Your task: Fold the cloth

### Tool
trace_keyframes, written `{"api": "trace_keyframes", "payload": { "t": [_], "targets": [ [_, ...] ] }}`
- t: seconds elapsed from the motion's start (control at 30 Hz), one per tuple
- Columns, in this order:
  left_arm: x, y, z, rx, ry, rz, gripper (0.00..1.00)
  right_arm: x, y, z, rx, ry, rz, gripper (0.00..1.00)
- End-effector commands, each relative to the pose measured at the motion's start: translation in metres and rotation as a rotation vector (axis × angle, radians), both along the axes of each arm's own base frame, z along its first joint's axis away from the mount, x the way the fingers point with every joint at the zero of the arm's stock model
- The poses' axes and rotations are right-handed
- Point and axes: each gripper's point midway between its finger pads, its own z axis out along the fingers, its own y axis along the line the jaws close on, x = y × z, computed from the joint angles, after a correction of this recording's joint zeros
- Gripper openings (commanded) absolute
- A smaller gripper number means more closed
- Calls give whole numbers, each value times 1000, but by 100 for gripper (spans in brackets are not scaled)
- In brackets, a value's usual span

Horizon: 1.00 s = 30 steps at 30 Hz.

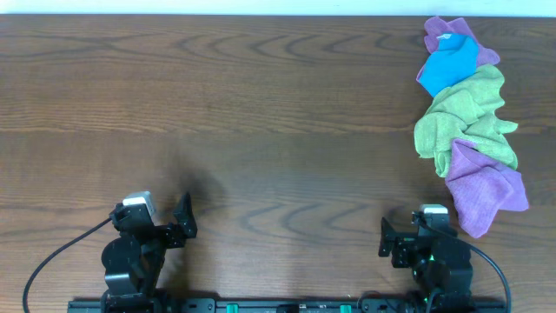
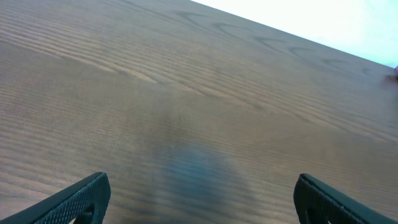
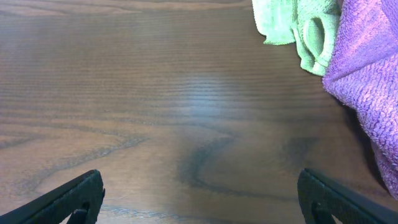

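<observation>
Next, I move my right gripper to the lavender-purple cloth's near end [image 1: 498, 205], away from the lime-green cloth, and close it there.
The lavender-purple cloth [image 1: 484, 187] lies crumpled at the near end of a pile at the table's right side. It also shows at the right edge of the right wrist view [image 3: 367, 81]. My right gripper [image 1: 398, 239] is open and empty near the front edge, left of and just in front of the cloth; its fingers show in its wrist view [image 3: 202, 199]. My left gripper [image 1: 184, 217] is open and empty at the front left, far from the cloth, over bare wood [image 2: 202, 199].
A lime-green cloth [image 1: 465, 113] lies bunched behind the lavender one, also seen in the right wrist view [image 3: 298, 25]. A bright blue cloth [image 1: 448, 65] and another purple cloth [image 1: 447, 33] lie behind it at the far right. The wooden table [image 1: 261, 113] spans the view.
</observation>
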Motion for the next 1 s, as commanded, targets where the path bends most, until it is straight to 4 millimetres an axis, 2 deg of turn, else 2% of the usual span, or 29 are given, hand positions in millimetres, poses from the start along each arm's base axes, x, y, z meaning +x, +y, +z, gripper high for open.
{"api": "trace_keyframes", "payload": {
  "t": [0.0, 0.83, 0.93, 0.97],
  "targets": [
    [0, 0, -8, -3, 16, 1, 95, 0, -2, -3, -11, 3, -1, 99],
    [0, 0, -8, -3, 16, 1, 95, 0, -2, -3, -11, 3, -1, 99],
    [0, 0, -8, -3, 16, 1, 95, 8, 0, 8, 25, -51, -19, 99],
    [0, 0, -8, -3, 16, 1, 95, 13, 2, 17, 94, -92, -46, 99]
  ]
}}
